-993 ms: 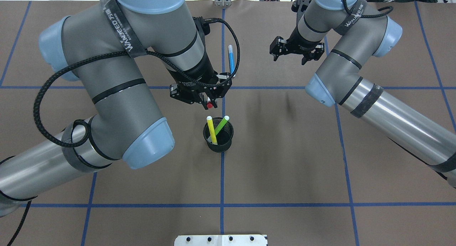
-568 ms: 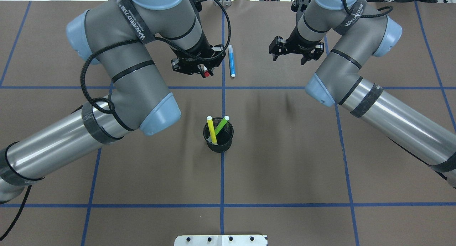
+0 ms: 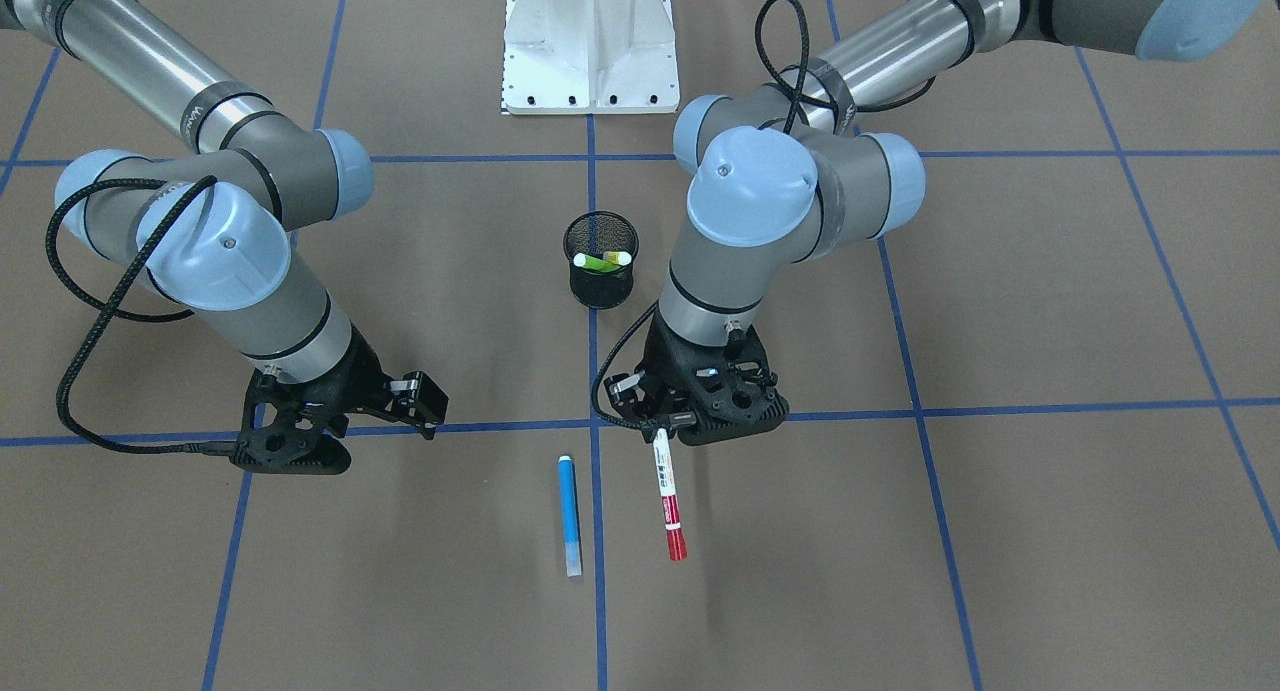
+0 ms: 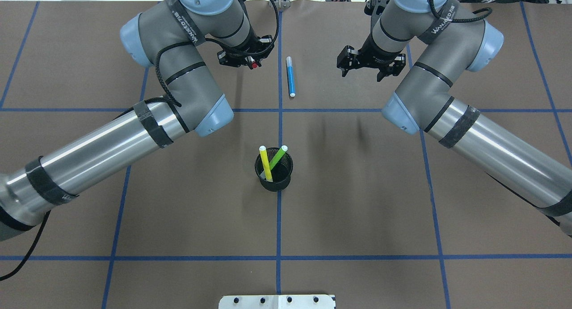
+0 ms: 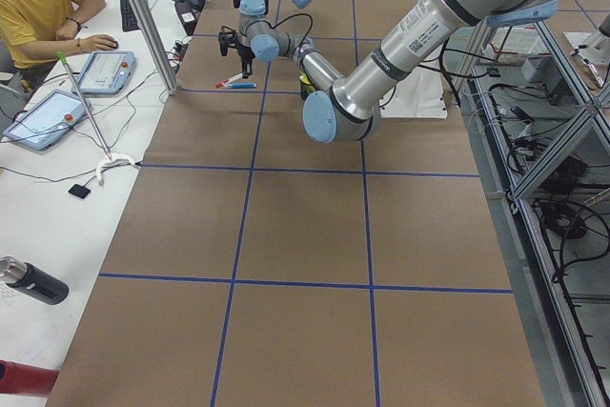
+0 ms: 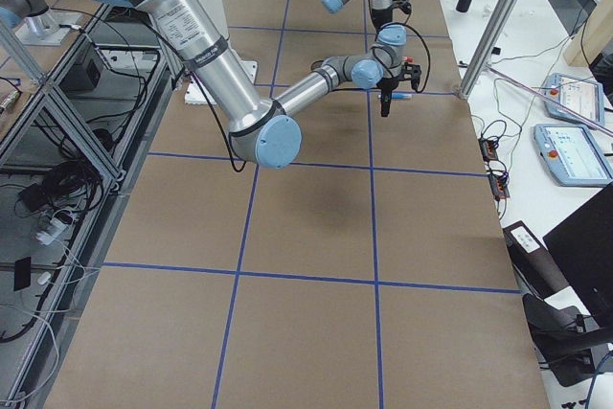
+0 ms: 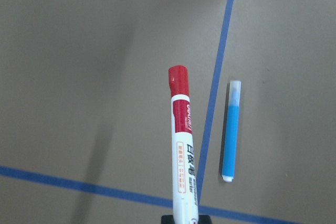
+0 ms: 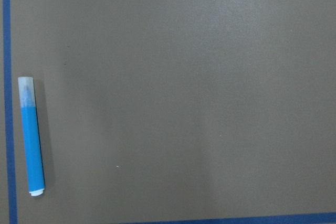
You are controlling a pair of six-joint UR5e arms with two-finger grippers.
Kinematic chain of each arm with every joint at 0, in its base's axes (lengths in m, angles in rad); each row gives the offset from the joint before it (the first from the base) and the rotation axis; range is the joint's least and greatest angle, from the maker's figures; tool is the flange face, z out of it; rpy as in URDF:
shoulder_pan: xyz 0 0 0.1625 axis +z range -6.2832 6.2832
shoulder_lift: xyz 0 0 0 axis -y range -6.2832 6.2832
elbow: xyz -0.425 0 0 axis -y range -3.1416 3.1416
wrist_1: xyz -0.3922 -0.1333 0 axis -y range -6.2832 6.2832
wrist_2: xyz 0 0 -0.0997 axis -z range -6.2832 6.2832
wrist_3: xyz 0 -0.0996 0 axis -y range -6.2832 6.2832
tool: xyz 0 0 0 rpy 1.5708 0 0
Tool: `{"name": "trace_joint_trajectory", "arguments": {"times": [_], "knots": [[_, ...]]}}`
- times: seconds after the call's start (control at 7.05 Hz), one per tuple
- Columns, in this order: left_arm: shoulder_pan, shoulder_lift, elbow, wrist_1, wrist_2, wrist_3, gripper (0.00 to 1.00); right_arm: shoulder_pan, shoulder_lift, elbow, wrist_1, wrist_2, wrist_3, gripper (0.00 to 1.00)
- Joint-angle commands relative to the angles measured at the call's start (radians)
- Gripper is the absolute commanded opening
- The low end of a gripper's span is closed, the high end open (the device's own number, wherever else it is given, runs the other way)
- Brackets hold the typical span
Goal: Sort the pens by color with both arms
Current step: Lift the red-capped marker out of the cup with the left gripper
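Observation:
My left gripper is to put the white pen with the red cap down on the centre tape line [image 3: 601,540] [image 7: 211,113] next to the blue pen.
My left gripper [image 4: 250,61] is shut on the white pen with the red cap [image 3: 667,496] and holds it above the table. That pen hangs just beside the blue pen [image 4: 290,76] and fills the left wrist view [image 7: 182,145]. The blue pen lies flat on the far half of the table [image 3: 569,511], next to the centre tape line, and shows in both wrist views [image 7: 231,129] [image 8: 30,137]. My right gripper [image 4: 365,67] is open and empty, above the table to the right of the blue pen. The yellow pen [image 4: 265,162] and the light green pen [image 4: 278,157] stand in the black mesh cup [image 4: 274,181].
The mesh cup [image 3: 600,276] stands at mid-table on the centre tape line. The white base pedestal [image 3: 590,46] sits at the robot's edge. An operator in yellow [image 5: 38,7] sits at a side desk with tablets. Blue tape lines grid the brown table cover.
My left arm has carried the red-capped pen from just above the cup to the far side of the table, beside the blue pen. The right arm has not moved.

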Motion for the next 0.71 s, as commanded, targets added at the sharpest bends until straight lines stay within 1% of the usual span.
{"name": "trace_joint_trajectory", "arguments": {"times": [0.0, 0.28, 0.57], "knots": [[0.004, -0.098, 0.238, -0.169, 0.038, 0.002, 0.0, -0.001, -0.001, -0.001, 0.001, 0.0, 0.0, 0.99], [0.024, -0.103, 0.3, -0.228, 0.072, 0.095, 0.0, -0.001, -0.005, -0.001, 0.001, -0.002, 0.0, 0.99], [0.056, -0.106, 0.298, -0.245, 0.072, 0.155, 0.0, -0.001, -0.005, -0.004, 0.007, -0.002, 0.0, 0.99]]}}
